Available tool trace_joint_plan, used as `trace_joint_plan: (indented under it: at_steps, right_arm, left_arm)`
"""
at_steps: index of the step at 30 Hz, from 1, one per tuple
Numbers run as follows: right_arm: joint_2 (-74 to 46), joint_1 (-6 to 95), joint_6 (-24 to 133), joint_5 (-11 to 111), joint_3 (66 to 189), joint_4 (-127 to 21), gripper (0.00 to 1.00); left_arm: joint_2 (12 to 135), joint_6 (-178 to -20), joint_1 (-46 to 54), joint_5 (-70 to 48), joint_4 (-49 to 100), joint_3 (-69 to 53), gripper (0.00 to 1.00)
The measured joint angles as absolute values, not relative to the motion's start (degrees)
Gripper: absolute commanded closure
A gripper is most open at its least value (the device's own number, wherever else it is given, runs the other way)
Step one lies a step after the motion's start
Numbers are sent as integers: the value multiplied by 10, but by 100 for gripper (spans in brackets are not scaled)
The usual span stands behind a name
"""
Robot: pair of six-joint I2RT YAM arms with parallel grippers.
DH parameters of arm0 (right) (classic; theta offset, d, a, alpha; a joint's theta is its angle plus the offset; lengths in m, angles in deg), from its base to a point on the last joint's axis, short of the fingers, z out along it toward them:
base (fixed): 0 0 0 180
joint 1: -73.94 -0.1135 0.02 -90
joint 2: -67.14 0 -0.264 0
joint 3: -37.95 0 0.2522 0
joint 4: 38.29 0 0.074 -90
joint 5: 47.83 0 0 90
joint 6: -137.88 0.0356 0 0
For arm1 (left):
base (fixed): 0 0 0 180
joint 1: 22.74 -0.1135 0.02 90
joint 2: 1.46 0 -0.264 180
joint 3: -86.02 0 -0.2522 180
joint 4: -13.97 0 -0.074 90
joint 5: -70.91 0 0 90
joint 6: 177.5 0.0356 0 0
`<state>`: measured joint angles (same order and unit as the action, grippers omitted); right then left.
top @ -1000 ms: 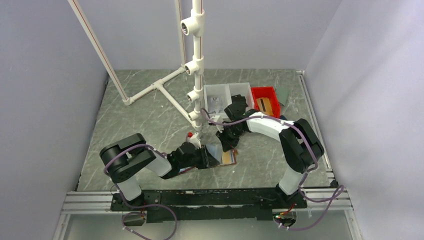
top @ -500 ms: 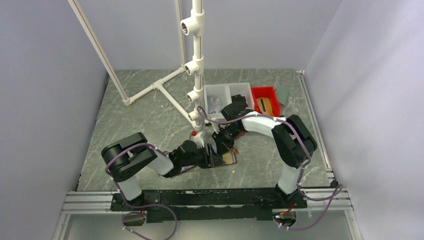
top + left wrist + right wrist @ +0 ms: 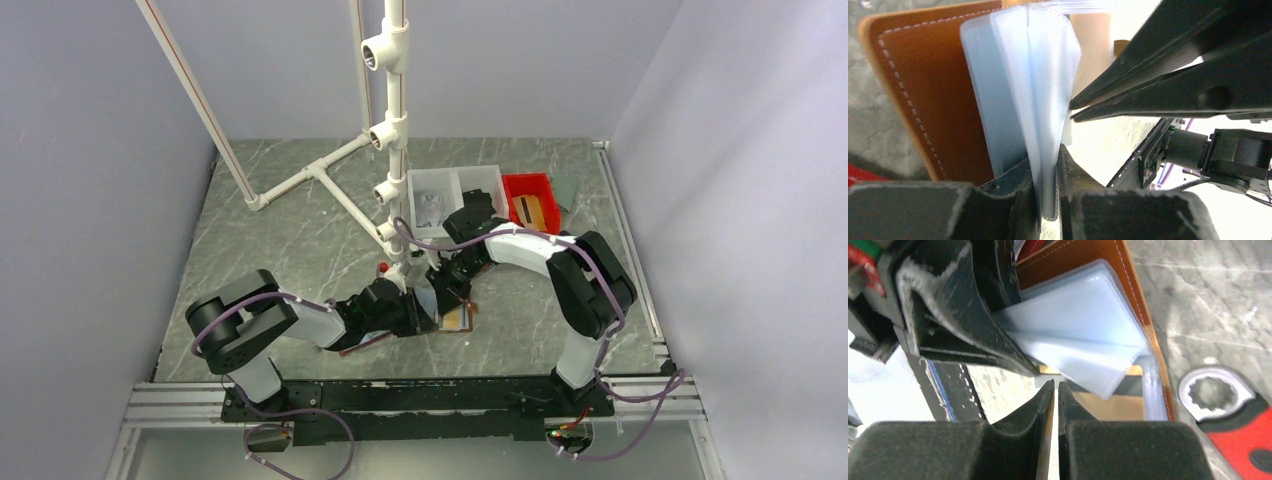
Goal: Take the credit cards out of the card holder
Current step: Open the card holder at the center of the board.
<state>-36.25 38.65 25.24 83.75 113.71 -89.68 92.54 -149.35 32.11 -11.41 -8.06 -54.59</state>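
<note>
The clear sleeves in my left gripper are folded up over the tan card; it should lay them back and pinch the tan card's striped end [image 3: 1046, 381].
The card holder [image 3: 460, 318] is brown stitched leather with clear plastic sleeves and lies open on the table between the arms. My left gripper [image 3: 424, 311] is shut on the lower edge of the sleeves [image 3: 1033, 75] and holds them fanned up from the leather cover [image 3: 923, 100]. My right gripper [image 3: 446, 286] is shut and empty, its tips [image 3: 1055, 390] just in front of the sleeves [image 3: 1083, 335] and over a tan card with a grey stripe [image 3: 1108, 407]. Its fingers [image 3: 1148, 85] show beside the sleeves in the left wrist view. A tan credit card with a grey stripe shows in the holder.
A red and white ring-shaped tool [image 3: 1228, 410] lies on the table right beside the holder. A white pipe frame [image 3: 395, 150] stands just behind. Two white bins [image 3: 455, 190] and a red bin [image 3: 530, 200] sit at the back right.
My right gripper has come down and left, closer to the holder. My left arm's elbow has swung left while its gripper stays on the sleeves.
</note>
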Motion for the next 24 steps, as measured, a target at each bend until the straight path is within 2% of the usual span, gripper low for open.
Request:
trace_joint_plan:
  at_steps: [5, 10, 12, 24]
  right_arm:
    - [-325, 395, 218, 786, 1137, -913, 88]
    - [-322, 400, 206, 719, 1137, -913, 89]
    - [-329, 401, 207, 712, 1137, -914, 89]
    - [-329, 395, 207, 702, 1139, -915, 89]
  left_arm:
    - [917, -1500, 321, -121, -65, -547, 78]
    - [914, -1510, 321, -119, -66, -548, 59]
    - [901, -1517, 321, -121, -58, -551, 56]
    - [750, -1537, 320, -221, 147, -573, 56]
